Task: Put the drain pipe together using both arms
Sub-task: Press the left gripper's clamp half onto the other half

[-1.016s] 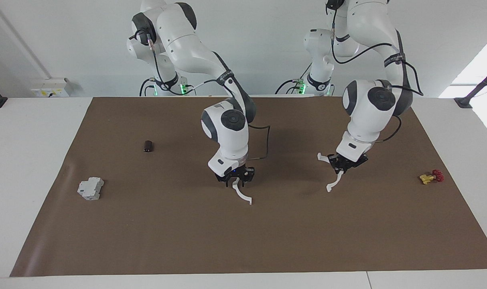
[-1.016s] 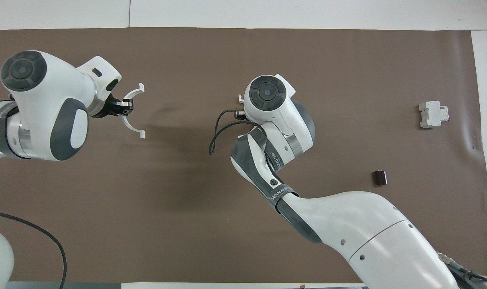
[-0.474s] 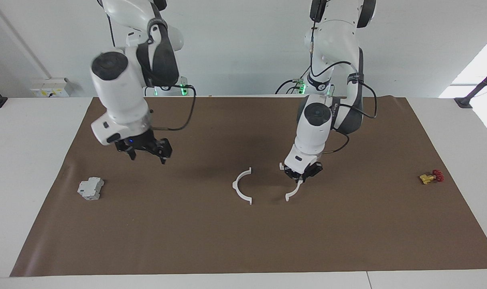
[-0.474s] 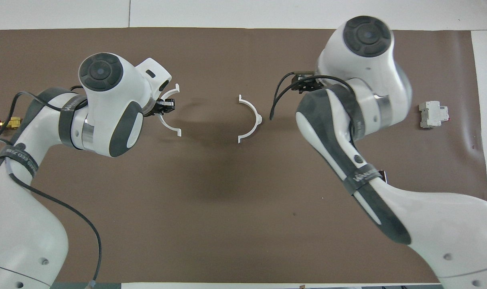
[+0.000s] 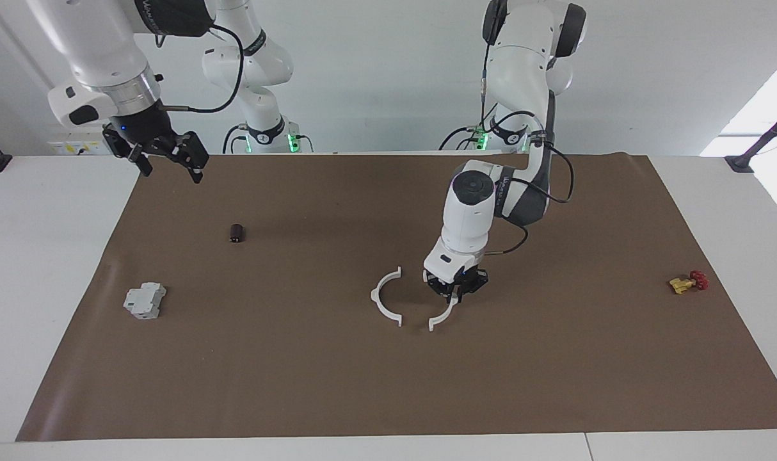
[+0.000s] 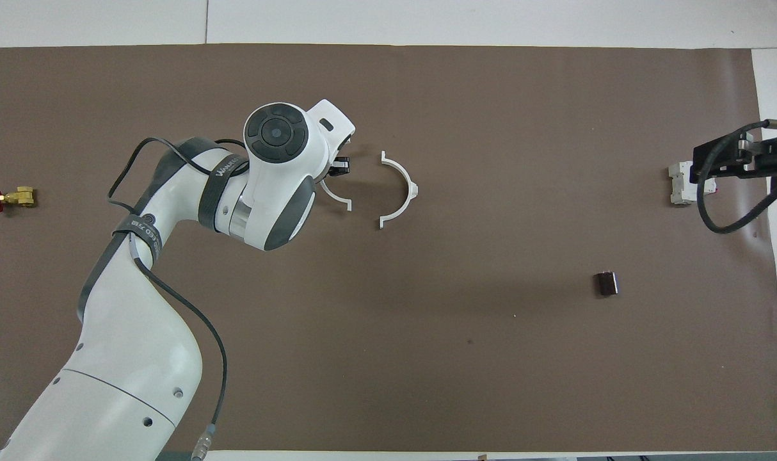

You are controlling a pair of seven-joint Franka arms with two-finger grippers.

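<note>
The half-ring in my left gripper, now held low over the mat, will be released on the mat (image 6: 365, 193), where it will sit against the open side of the other half-ring lying there.
The drain pipe is in two white half-rings. One half-ring (image 5: 381, 303) lies flat mid-mat, also in the overhead view (image 6: 402, 185). My left gripper (image 5: 456, 296) is shut on the other half-ring (image 5: 441, 318) and holds it low over the mat beside the lying one, open sides facing, a small gap between their ends. It also shows in the overhead view (image 6: 335, 195) under the left gripper (image 6: 342, 168). My right gripper (image 5: 169, 165) is open and empty, raised high over the mat's corner at the right arm's end; overhead it (image 6: 705, 163) covers the grey box.
A grey blocky box (image 5: 144, 301) sits near the right arm's end of the mat. A small dark cylinder (image 5: 236, 233) lies nearer to the robots than the box. A yellow-and-red valve (image 5: 686, 282) lies at the left arm's end.
My right gripper let go of its half-ring on the mat, then rose and swung away to its own end. My left gripper carried its half-ring toward the lying one.
</note>
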